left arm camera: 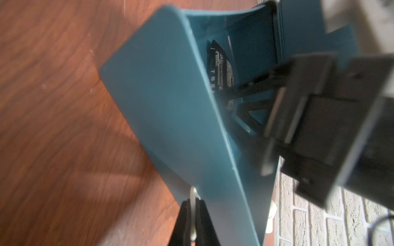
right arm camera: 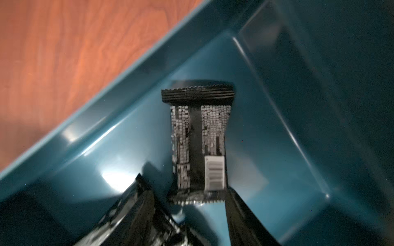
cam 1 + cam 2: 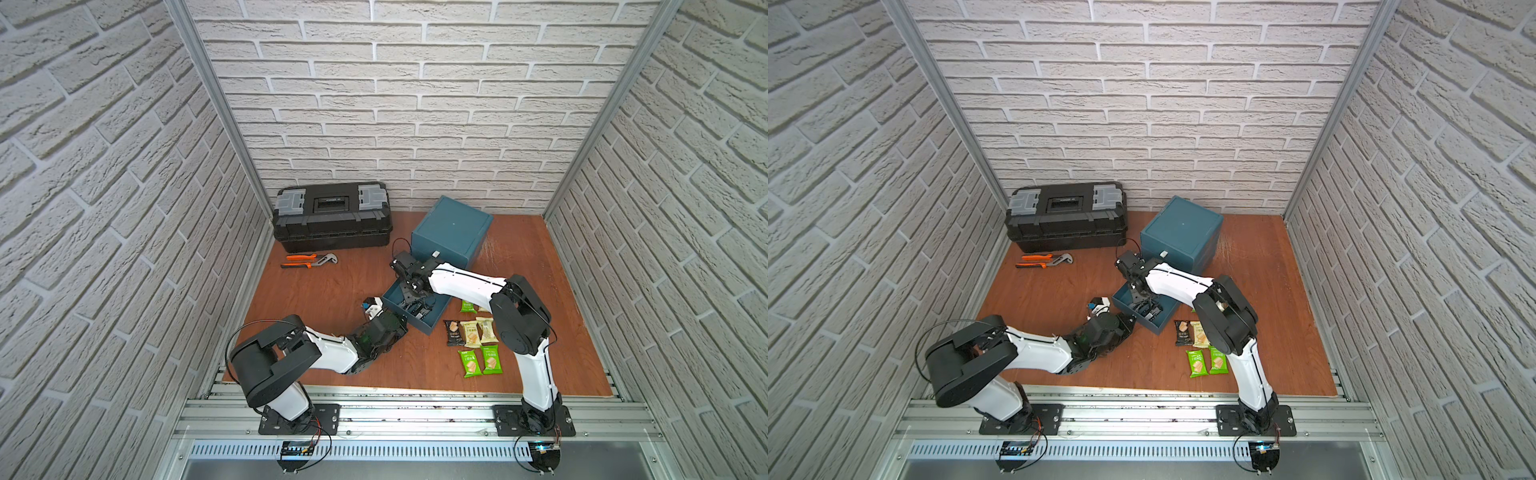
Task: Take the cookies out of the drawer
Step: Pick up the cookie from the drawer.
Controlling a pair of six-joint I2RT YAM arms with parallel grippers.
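Note:
The robot's right gripper has only the near crimped end of the black packet within its fingers, so it should reach forward and grip the packet's middle (image 2: 199, 143) before lifting it.
The teal drawer (image 3: 394, 291) stands pulled out of its cabinet (image 3: 451, 230). My left gripper (image 1: 193, 219) is shut on the pale handle (image 1: 193, 193) on the drawer's front (image 1: 170, 106). Inside the drawer, my right gripper (image 2: 191, 204) is open. One black cookie packet (image 2: 200, 144) lies on the drawer floor, its near crimped end between the fingertips. Another black packet (image 2: 140, 213) beside it is blurred with shiny black streaks. Several cookies lie on the table right of the drawer: black (image 3: 453, 332), cream (image 3: 485, 330) and green (image 3: 469, 363).
A black toolbox (image 3: 332, 216) stands at the back left. Orange-handled pliers (image 3: 307, 261) lie in front of it. The right forearm (image 3: 461, 278) crosses above the drawer. Brick-pattern walls close in three sides.

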